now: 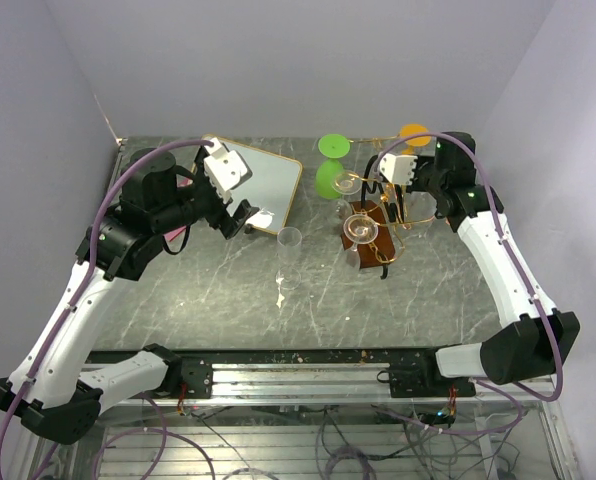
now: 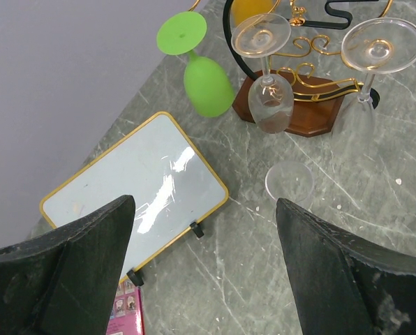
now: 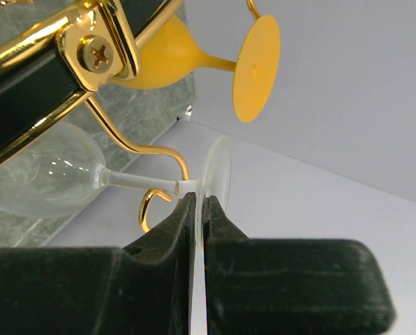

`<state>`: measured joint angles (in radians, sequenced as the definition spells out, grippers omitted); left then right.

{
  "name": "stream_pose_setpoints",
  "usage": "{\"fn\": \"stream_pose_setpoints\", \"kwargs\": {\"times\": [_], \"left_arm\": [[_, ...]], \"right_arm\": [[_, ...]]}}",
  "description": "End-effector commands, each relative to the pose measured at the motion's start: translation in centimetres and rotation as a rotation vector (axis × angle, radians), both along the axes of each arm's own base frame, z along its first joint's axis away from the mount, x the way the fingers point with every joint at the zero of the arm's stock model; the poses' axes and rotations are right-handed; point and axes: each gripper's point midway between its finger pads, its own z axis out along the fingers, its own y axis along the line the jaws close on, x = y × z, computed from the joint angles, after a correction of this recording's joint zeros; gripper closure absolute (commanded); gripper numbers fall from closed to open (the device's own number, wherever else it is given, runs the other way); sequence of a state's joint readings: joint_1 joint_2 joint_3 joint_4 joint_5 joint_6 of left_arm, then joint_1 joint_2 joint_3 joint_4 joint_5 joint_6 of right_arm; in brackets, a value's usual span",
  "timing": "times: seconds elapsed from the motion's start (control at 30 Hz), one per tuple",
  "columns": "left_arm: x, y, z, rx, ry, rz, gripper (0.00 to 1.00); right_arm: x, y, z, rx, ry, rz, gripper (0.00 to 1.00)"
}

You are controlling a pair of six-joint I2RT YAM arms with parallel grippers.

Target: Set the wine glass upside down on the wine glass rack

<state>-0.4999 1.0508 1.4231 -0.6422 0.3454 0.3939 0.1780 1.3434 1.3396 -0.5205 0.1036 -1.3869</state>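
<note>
The robot's right gripper will release the clear wine glass, now upside down against the rack, in the curled gold arm (image 1: pixel 428 176) (image 3: pixel 167 183) next to the orange glass.
The wine glass rack (image 1: pixel 376 243) is gold wire on a dark brown wooden base (image 2: pixel 313 115), right of the table's centre. In the right wrist view my right gripper (image 3: pixel 199 199) is shut on the edge of the round foot (image 3: pixel 220 171) of a clear wine glass (image 3: pixel 47 174). The glass is upside down, its stem against a curled gold arm (image 3: pixel 149 202) of the rack. In the top view this gripper (image 1: pixel 390 192) is at the rack's far right side. My left gripper (image 2: pixel 204 279) is open and empty, held above the table near a white framed board (image 2: pixel 135 188).
A green glass (image 2: pixel 204 80), an orange glass (image 3: pixel 253 66) and two clear glasses (image 2: pixel 267 98) (image 2: pixel 375 49) hang upside down on the rack. A clear cup (image 1: pixel 290 245) stands left of the rack. A pink booklet (image 2: pixel 128 310) lies by the board.
</note>
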Motion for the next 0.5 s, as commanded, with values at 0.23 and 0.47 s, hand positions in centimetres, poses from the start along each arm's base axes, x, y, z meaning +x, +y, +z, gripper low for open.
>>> {"fn": "stream_pose_setpoints", "kwargs": {"times": [0.23,0.47], "left_arm": [[-0.35,-0.03,-0.25,0.006,-0.004,-0.026,0.08],[-0.52,-0.01,-0.34,0.009,-0.004,-0.030,0.08]], "right_arm": [[-0.99,-1.42,1.88,-0.020,-0.068,-0.068,1.00],[-0.92,-1.76,2.00,-0.024,-0.080,-0.089,1.00]]}}
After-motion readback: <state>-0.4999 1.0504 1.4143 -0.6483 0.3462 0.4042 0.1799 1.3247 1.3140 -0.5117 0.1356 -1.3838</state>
